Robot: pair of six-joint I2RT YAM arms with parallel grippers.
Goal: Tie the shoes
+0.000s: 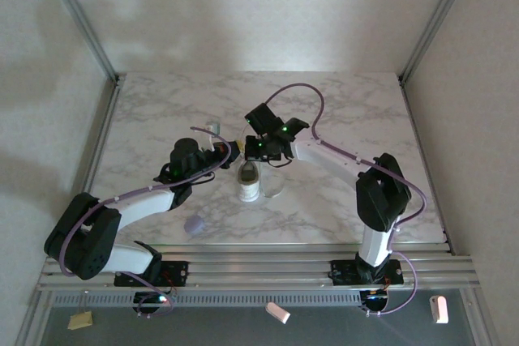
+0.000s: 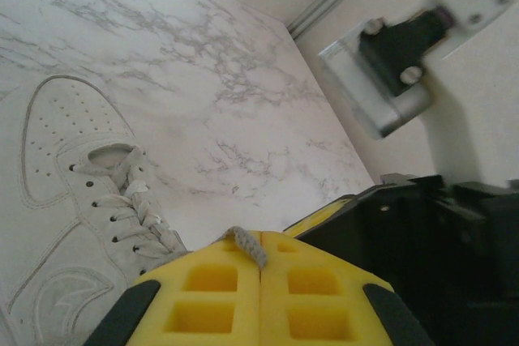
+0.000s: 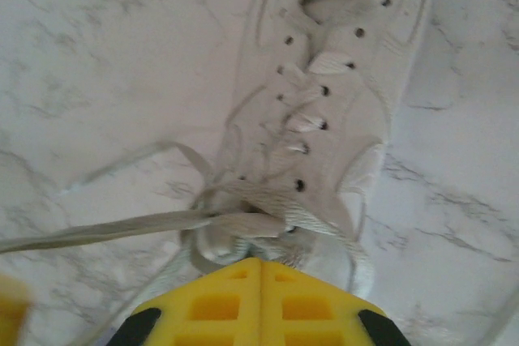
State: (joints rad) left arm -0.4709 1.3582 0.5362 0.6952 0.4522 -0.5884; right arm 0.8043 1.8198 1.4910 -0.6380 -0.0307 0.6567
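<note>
The lace loop by the crossed laces is under my right gripper's shut fingers, so next I open them, pinch the lace loop (image 3: pixel 243 247) and pull it opposite my left gripper.
The white sneaker (image 1: pixel 249 183) lies mid-table, toe toward the back. In the left wrist view the shoe (image 2: pixel 73 200) is at the left, laces crossed through its eyelets. My left gripper (image 2: pixel 261 242) is shut, with a grey-white lace end (image 2: pixel 246 246) pinched between its yellow pads. It sits just left of the shoe's laces. My right gripper (image 1: pixel 258 148) is beside it, hovering over the shoe's open end (image 3: pixel 261 262), jaws together. A lace loop (image 3: pixel 199 237) runs in under its tips. One taut lace (image 3: pixel 97 231) stretches left from the crossed laces.
A small lavender blob (image 1: pixel 195 223) lies on the marble table (image 1: pixel 357 119) near the left arm. A small white object (image 1: pixel 212 127) sits behind the left gripper. A slack lace loop (image 1: pixel 274 187) lies right of the shoe. Metal frame posts stand at the back corners.
</note>
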